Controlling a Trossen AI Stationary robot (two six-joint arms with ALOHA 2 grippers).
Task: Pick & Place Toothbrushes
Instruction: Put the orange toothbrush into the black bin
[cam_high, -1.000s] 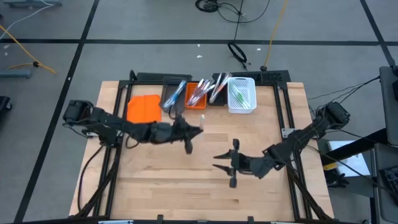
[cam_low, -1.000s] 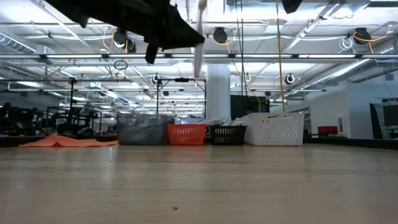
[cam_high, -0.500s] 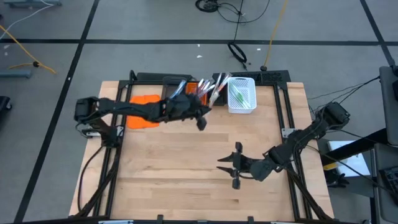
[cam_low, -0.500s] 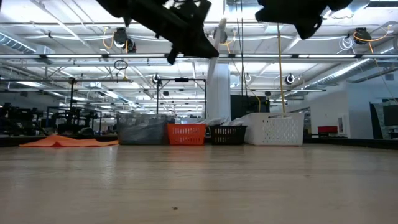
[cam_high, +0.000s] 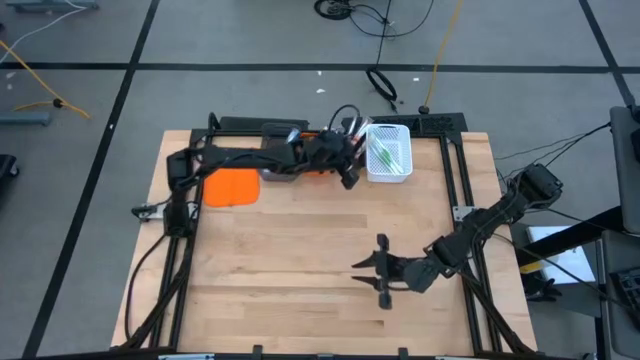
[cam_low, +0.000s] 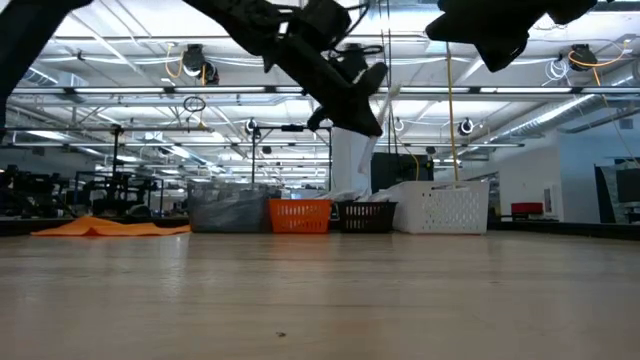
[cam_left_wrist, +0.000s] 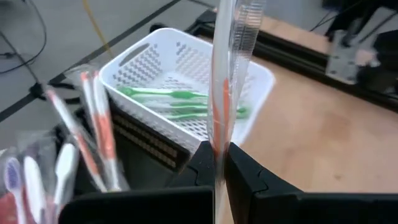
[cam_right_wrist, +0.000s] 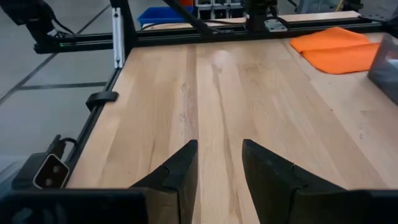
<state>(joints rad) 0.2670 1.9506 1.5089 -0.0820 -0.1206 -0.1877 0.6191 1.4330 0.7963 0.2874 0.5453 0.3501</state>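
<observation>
Next, my left gripper lets go of the orange toothbrush in the black bin (cam_high: 355, 144) (cam_left_wrist: 121, 146), against the orange-and-white toothbrushes leaning there.
My left gripper (cam_high: 349, 176) hangs over the row of bins at the table's far edge, shut on a clear-wrapped toothbrush with an orange stripe (cam_left_wrist: 222, 93). The low view shows that toothbrush (cam_low: 387, 98) high above the table. Below the gripper, orange-and-white toothbrushes (cam_left_wrist: 96, 134) lean in the black bin (cam_left_wrist: 146, 146). Green toothbrushes (cam_left_wrist: 180, 102) lie in the white mesh bin (cam_high: 390, 155). My right gripper (cam_high: 378, 274) hovers open over the table's near right part, with nothing between its fingers (cam_right_wrist: 177, 171). My left gripper pinches the toothbrush's shaft (cam_left_wrist: 219, 140) between its two fingers. The fingers lie across the shaft, which rises out of the pinch, seen from the wrist. The toothbrush is lifted clear, above the black and white bins.
A grey bin (cam_high: 280, 152) and an orange bin (cam_high: 316, 166) stand left of the black one, holding more toothbrushes. A flat orange sheet (cam_high: 232, 186) lies at the far left. Bare wood (cam_high: 300, 260) fills the middle and near part. Black frame rails (cam_high: 452, 180) border the table.
My left gripper has carried the toothbrush from the table's left middle toward the far edge and to the right, ending over the bins, staying shut on it. My right gripper has sunk a little.
</observation>
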